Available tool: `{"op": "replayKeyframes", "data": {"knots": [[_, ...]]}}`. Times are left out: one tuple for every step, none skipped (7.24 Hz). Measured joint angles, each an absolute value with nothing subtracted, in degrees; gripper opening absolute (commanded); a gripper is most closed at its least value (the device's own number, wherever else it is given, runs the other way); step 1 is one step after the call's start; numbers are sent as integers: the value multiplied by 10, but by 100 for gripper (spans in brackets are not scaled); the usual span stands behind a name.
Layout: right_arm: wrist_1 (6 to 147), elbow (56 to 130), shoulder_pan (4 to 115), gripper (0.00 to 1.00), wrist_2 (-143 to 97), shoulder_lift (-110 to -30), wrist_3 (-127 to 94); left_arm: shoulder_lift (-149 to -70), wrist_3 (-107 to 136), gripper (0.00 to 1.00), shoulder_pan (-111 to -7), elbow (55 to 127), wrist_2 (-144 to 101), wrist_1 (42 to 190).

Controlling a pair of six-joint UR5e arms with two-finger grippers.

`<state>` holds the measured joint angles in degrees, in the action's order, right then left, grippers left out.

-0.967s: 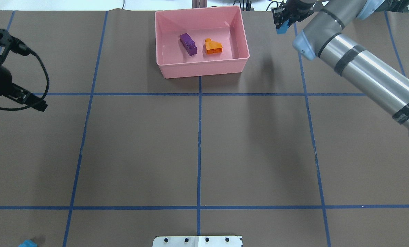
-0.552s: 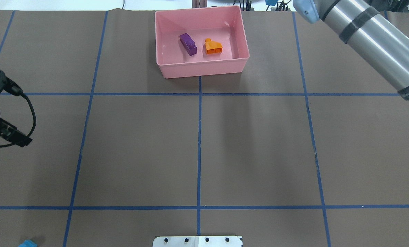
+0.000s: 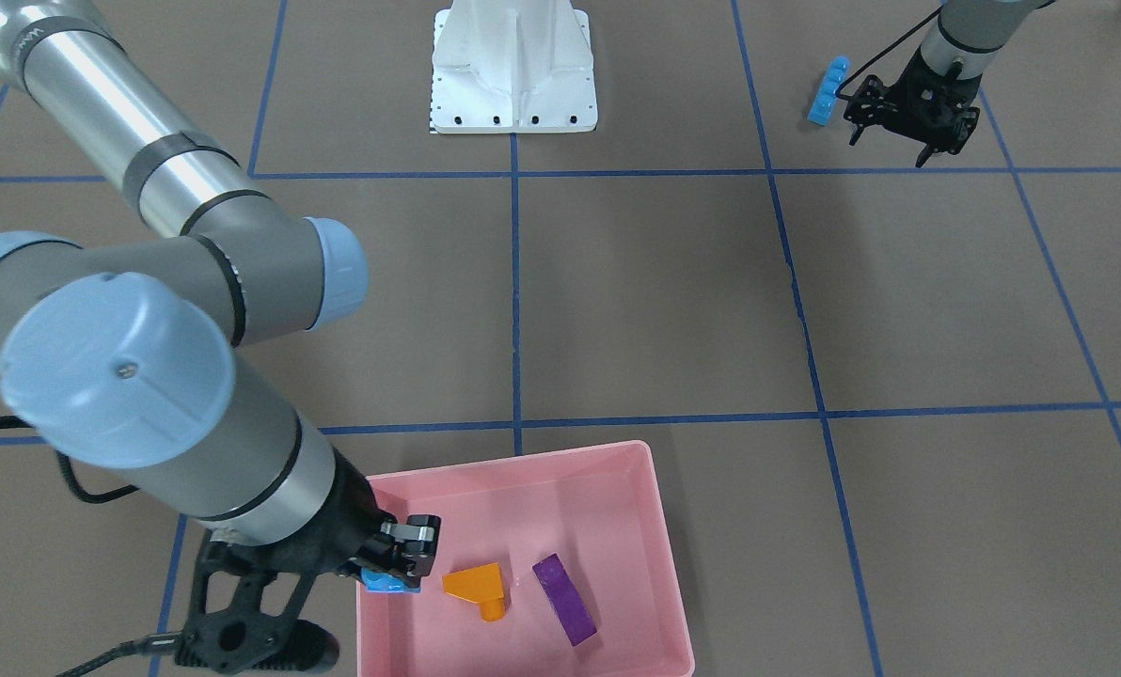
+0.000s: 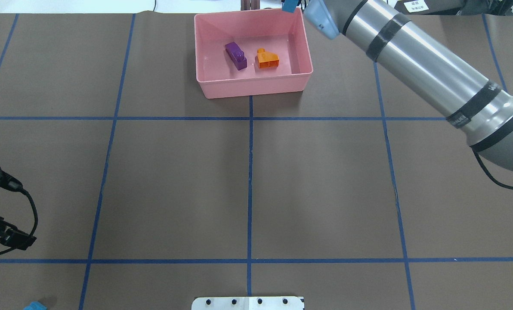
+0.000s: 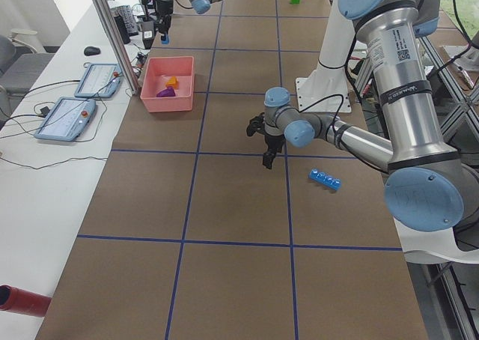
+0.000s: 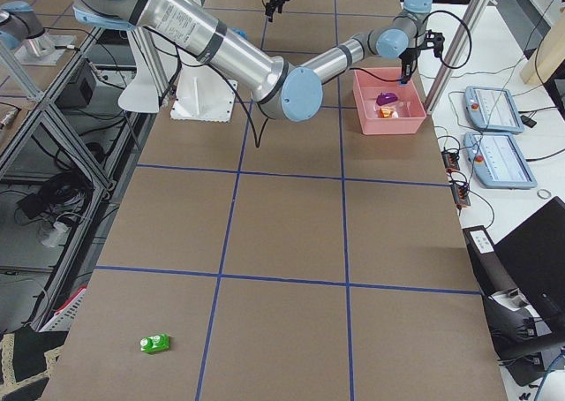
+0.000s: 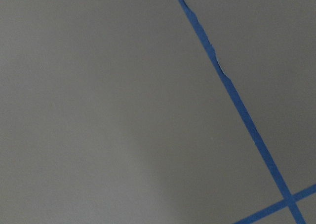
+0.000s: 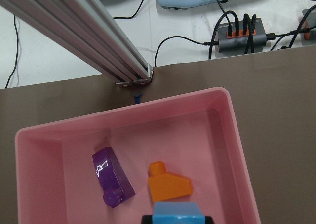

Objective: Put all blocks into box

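Next, I move my left gripper to the middle of the long light-blue block [image 3: 828, 91] and close it there, with the block's end on the box side sticking out.
The pink box [image 4: 252, 88] stands at the table's far middle. It holds the purple bar [image 4: 236, 55] and the orange sloped block [image 4: 267, 58]. My right gripper [image 3: 396, 569] is shut on the small blue block [image 3: 386, 581] and holds it above the box's right end, beside the orange block [image 3: 476, 585]. The right wrist view shows the blue block [image 8: 177, 215] over the box [image 8: 123, 115]. My left gripper [image 3: 888, 150] is open and empty, close beside the long light-blue block [image 3: 828, 77] on the table. The green block [image 6: 155, 343] lies far off on my right side.
The white base plate [image 3: 513, 66] sits at the table's near middle edge. Blue tape lines [image 4: 250, 172] grid the brown table. An aluminium post [image 8: 98, 41] and cables stand just behind the box. Tablets [image 5: 75, 115] lie on the bench beyond.
My right arm has swung left with the small blue block, from right of the box to above its right end. My left arm has moved back toward the long light-blue block.
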<state>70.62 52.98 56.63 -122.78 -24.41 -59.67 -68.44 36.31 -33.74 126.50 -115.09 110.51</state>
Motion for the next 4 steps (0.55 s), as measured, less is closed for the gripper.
{"op": "replayKeyframes", "data": {"knots": [[692, 511, 547, 0, -1194, -233, -601, -670, 394, 100, -310, 1265, -1149, 1124], [668, 488, 533, 0, -1167, -224, -603, -653, 430, 100, -279, 1265, -1144, 1153], [653, 471, 527, 41, -1150, -218, -604, -635, 461, 100, -248, 1266, -1136, 1182], [645, 463, 525, 98, -1139, -214, -605, -623, 491, 100, -215, 1266, -1127, 1197]]}}
